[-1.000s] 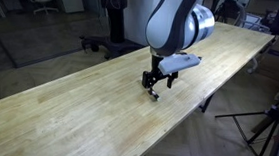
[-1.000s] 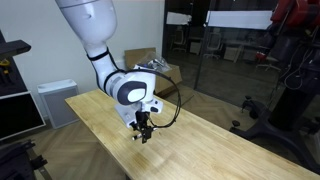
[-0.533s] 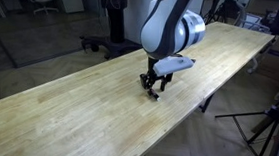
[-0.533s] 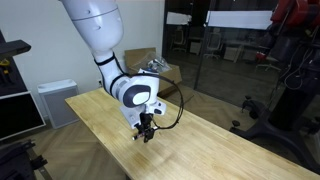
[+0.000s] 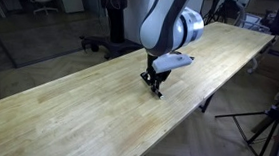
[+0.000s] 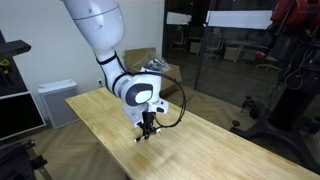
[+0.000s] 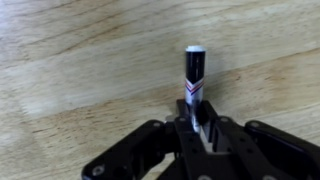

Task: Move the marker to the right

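Observation:
The robot's gripper should release the marker on the bare wood (image 5: 181,73) just beyond the black fingers, toward the far end of the table.
The marker (image 7: 194,78) is a thin dark pen with a white cap end and a whitish band with red stripes, lying on the long wooden table (image 7: 70,60). In the wrist view it sticks out straight ahead from between the black fingers. My gripper (image 7: 192,125) is shut on the marker's middle. In both exterior views the gripper (image 5: 156,87) (image 6: 147,132) points down at the table top, and the marker sticks out sideways from the fingers.
The gripper is well in from the table's edges, roughly midway across its width. A cardboard box (image 6: 150,62) stands behind the arm, a tripod (image 5: 271,124) beside the table, and a white cabinet (image 6: 55,100) at the table's far end.
The jaws have closed from open onto the marker. The arm has settled slightly lower over the same spot on the table.

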Available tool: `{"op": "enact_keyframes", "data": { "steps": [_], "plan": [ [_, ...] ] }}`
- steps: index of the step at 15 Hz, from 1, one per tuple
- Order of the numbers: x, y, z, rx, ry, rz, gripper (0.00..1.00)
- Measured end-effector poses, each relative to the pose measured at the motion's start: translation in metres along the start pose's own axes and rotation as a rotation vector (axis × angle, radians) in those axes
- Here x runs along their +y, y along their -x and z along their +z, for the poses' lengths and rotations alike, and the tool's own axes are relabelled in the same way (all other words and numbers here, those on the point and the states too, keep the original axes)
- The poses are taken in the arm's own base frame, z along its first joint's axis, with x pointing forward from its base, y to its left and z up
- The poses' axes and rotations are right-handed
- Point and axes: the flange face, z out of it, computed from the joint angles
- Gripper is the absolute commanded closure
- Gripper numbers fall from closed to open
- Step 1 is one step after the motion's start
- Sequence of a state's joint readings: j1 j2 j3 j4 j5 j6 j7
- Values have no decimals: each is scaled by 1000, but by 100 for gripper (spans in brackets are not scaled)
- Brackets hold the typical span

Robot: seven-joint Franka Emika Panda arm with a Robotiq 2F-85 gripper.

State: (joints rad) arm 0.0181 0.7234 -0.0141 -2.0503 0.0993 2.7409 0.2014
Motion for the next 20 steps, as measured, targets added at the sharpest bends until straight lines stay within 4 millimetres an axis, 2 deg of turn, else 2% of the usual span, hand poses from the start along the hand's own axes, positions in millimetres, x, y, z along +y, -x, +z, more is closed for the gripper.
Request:
{"op": "enact_keyframes", "data": {
  "steps": [4, 7, 9, 12, 15, 17, 18, 19, 20],
  "plan": [
    [2, -4, -1, -2, 5, -2, 95],
    [19, -16, -7, 8, 21, 20, 95],
    [41, -29, -14, 13, 36, 56, 95],
    [90, -48, -26, 7, 58, 135, 95],
    [138, -55, -32, -29, 69, 217, 95],
    [163, -55, -30, -60, 65, 269, 95],
    [172, -54, -29, -74, 63, 288, 93],
    [180, -54, -26, -84, 61, 305, 57],
    [185, -54, -24, -90, 60, 319, 56]
  ]
}}
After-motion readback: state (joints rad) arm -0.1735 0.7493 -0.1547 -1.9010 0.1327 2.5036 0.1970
